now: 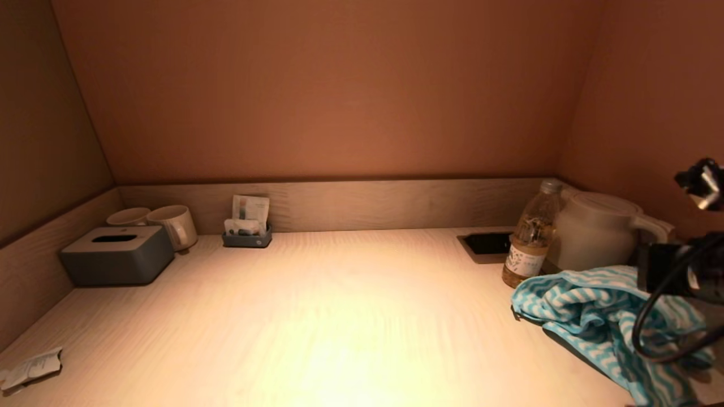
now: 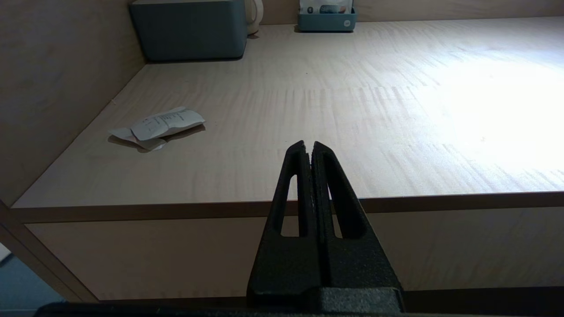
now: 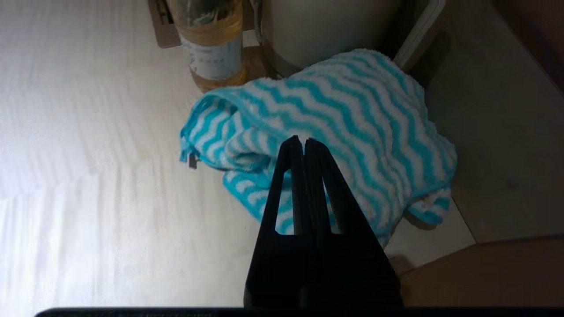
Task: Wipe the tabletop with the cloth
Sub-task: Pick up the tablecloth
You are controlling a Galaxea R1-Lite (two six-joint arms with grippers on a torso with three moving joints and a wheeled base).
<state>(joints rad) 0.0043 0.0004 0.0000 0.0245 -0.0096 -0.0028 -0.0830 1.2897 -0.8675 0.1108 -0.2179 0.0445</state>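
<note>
Next, I close my right gripper on the bunched cloth at the near edge of its top fold [image 1: 611, 296] [image 3: 328, 203], around the middle of that edge.
A blue-and-white wavy-striped cloth [image 1: 588, 308] lies bunched on the light wooden tabletop [image 1: 339, 316] at the near right, in front of the kettle. It fills the middle of the right wrist view [image 3: 361, 127]. My right gripper [image 3: 303, 140] is shut and empty, held above the cloth's near part and apart from it. My right arm shows at the right edge of the head view. My left gripper [image 2: 308, 144] is shut and empty, parked in front of the table's front edge at the left.
A bottle of amber liquid [image 1: 529, 249], a white kettle [image 1: 599, 229] and a recessed dark socket [image 1: 486, 244] stand at the back right. A grey tissue box [image 1: 117, 254], two mugs [image 1: 172, 223] and a sachet holder [image 1: 247, 232] sit back left. Crumpled paper [image 1: 31, 367] lies near left.
</note>
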